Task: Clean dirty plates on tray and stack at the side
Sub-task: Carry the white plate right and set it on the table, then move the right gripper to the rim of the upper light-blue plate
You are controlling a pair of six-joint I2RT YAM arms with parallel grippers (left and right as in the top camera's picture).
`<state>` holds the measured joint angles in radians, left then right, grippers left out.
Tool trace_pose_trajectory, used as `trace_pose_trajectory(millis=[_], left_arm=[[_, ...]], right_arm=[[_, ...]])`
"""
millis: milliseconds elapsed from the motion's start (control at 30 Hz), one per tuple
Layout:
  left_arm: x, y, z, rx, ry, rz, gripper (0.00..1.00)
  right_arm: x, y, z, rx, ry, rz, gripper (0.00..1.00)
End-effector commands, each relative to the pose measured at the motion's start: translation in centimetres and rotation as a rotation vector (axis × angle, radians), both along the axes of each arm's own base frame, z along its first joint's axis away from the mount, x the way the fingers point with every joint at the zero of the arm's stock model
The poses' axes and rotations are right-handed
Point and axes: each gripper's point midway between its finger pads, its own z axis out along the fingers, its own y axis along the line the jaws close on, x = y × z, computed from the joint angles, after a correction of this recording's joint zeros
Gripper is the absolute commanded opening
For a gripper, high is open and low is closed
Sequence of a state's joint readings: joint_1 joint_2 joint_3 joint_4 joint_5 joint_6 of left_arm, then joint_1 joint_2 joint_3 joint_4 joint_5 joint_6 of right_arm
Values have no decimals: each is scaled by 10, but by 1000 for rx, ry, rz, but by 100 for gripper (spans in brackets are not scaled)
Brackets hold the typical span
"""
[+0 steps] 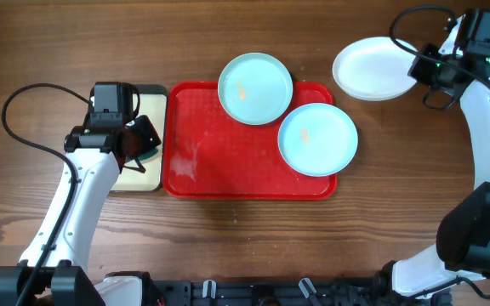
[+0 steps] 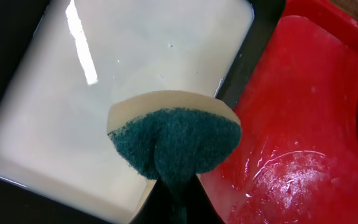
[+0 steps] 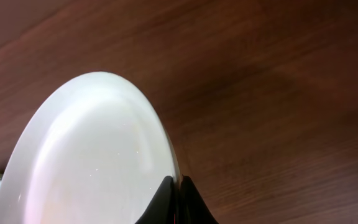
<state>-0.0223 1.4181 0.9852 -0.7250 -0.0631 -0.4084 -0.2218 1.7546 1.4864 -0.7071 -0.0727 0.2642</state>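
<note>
Next, my right gripper sets the white plate free onto the bare table, just off the red tray's far corner (image 1: 376, 87).
Two pale blue plates lie on the red tray (image 1: 228, 161): one (image 1: 255, 87) at its far edge, one (image 1: 317, 138) over its right end, each with an orange smear. The white plate (image 1: 373, 68) is held above the table at the far right, and my right gripper (image 1: 417, 68) is shut on its rim; the right wrist view shows the white plate (image 3: 86, 155) pinched at the edge by the fingertips (image 3: 166, 196). My left gripper (image 1: 143, 146) is shut on a green-and-cream sponge (image 2: 176, 140), held over the cream tray (image 2: 104, 93) beside the red tray (image 2: 303, 124).
The cream tray with a black rim (image 1: 139, 178) sits against the red tray's left end. A wet patch (image 1: 185, 157) shines on the red tray's left floor. Bare wooden table (image 1: 381, 212) lies in front of and to the right of the red tray.
</note>
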Motion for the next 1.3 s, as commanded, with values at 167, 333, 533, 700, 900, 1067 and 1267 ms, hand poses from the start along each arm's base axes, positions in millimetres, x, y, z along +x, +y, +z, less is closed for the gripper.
trace_pose_trajectory(millis=[167, 333, 533, 700, 900, 1067, 1267], left_arm=[[-1, 3, 3, 28, -8, -5, 4], [-1, 3, 3, 28, -9, -5, 4], [-1, 3, 3, 27, -9, -5, 4], [-1, 3, 3, 27, -9, -5, 4], [-1, 3, 3, 27, -10, -5, 4], [0, 3, 3, 28, -13, -5, 4], [0, 3, 3, 27, -12, -5, 4]], right_arm=[[2, -24, -40, 5, 73, -78, 4], [7, -37, -72, 28, 114, -121, 4], [0, -35, -116, 51, 216, -120, 4], [-5, -33, -121, 52, 246, -108, 4], [1, -19, -110, 122, 227, -56, 41], [12, 1, -75, 162, 194, 70, 54], [26, 64, -48, 211, 152, 290, 59]])
